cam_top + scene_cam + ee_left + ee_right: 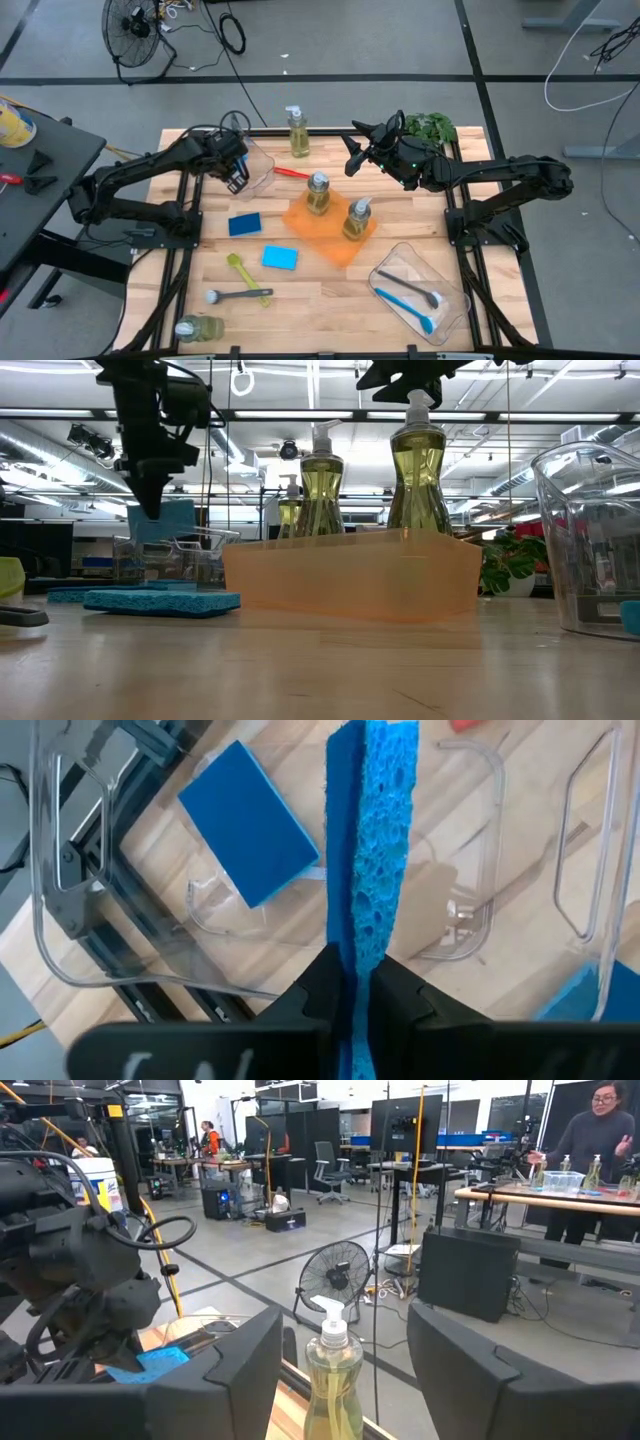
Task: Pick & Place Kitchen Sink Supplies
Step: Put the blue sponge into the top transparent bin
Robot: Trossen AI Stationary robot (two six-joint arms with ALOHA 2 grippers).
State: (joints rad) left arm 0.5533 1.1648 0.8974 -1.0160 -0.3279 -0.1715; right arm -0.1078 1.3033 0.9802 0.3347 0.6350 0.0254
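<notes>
My left gripper is holding its blue sponge, which hangs over the clear bin now, and will let go of it inside the clear bin (262,172) (431,822), on the side facing the red brush.
A blue sponge (370,840) hangs edge-on in my left gripper (352,975), which is shut on it over the clear bin (262,172) at the table's far left. Two more blue sponges (244,224) (279,258) lie flat on the table. Two soap bottles (318,193) (357,218) stand on an orange tray (335,245); a third (297,130) stands at the far edge, and another (198,328) stands near left. A red brush (290,172), a yellow-green brush (240,270) and a grey brush (238,295) lie on the wood. My right gripper (358,152) is open and level, facing the far bottle (330,1370). My left gripper pinches the sponge's upper end (365,948) between its two fingers, one on each broad face. The fingers come from above, slanting steeply down. The sponge hangs upright below them (162,522), inside the bin's walls; whether its lower end touches the bin's floor I cannot tell.
A second clear bin (452,300) at the near right holds a grey and a blue brush. A green plant (430,127) stands at the far edge behind my right arm. A fan (340,1280) stands on the floor, and people show farther back in the room beyond the table.
</notes>
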